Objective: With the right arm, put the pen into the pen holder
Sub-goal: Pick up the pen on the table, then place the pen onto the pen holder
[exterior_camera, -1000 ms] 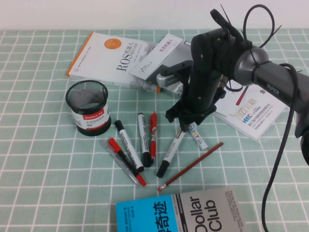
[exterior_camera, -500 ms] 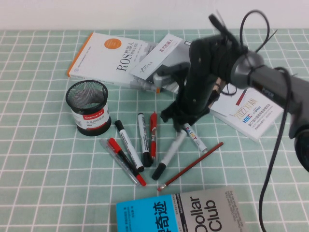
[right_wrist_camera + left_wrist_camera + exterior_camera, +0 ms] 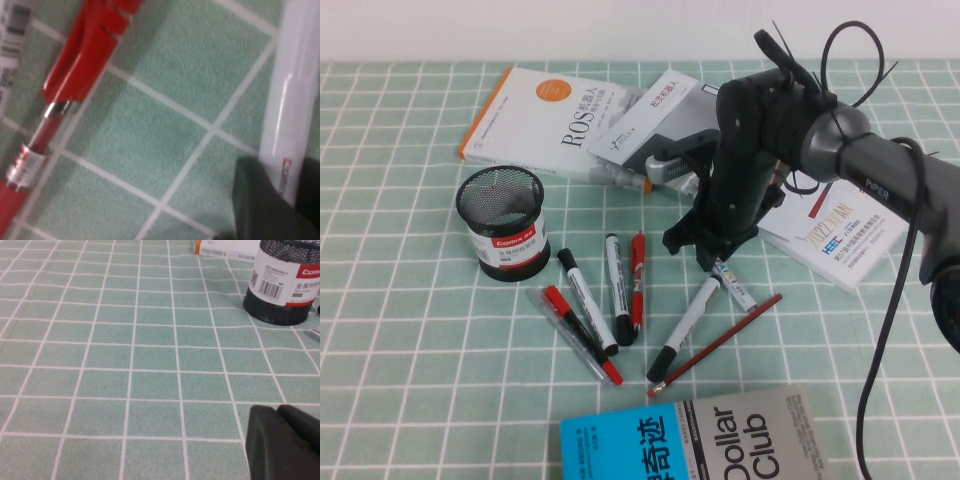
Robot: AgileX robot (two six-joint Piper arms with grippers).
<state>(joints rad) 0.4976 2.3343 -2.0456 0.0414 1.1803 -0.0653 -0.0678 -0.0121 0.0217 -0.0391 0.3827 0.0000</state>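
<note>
I expect the white pen will lean in the opening of the black mesh pen holder (image 3: 485, 206) once my right gripper lets it go.
The pen (image 3: 738, 288), white with coloured lettering, lies on the green checked cloth among other markers. My right gripper (image 3: 717, 262) reaches straight down onto its upper end. In the right wrist view the pen's white barrel (image 3: 290, 100) runs between my two dark fingers (image 3: 255, 200), and the right gripper (image 3: 286, 175) is closed on it. The pen holder (image 3: 503, 225), a black mesh cup with a red-banded label, stands upright to the left; it also shows in the left wrist view (image 3: 285, 285). My left gripper (image 3: 282, 440) is raised over the cloth, shut and empty.
Two black-capped markers (image 3: 585, 300) and a red pen (image 3: 637, 275) lie between holder and gripper. A third black-capped marker (image 3: 685, 325) and a red pencil (image 3: 720, 340) lie beside the pen. Books lie behind (image 3: 555, 120), at the right (image 3: 840, 235) and in front (image 3: 720, 440).
My right arm swung a little left, then back right, staying low on the pen. The black-capped marker beside the pen was nudged left and then shifted right.
</note>
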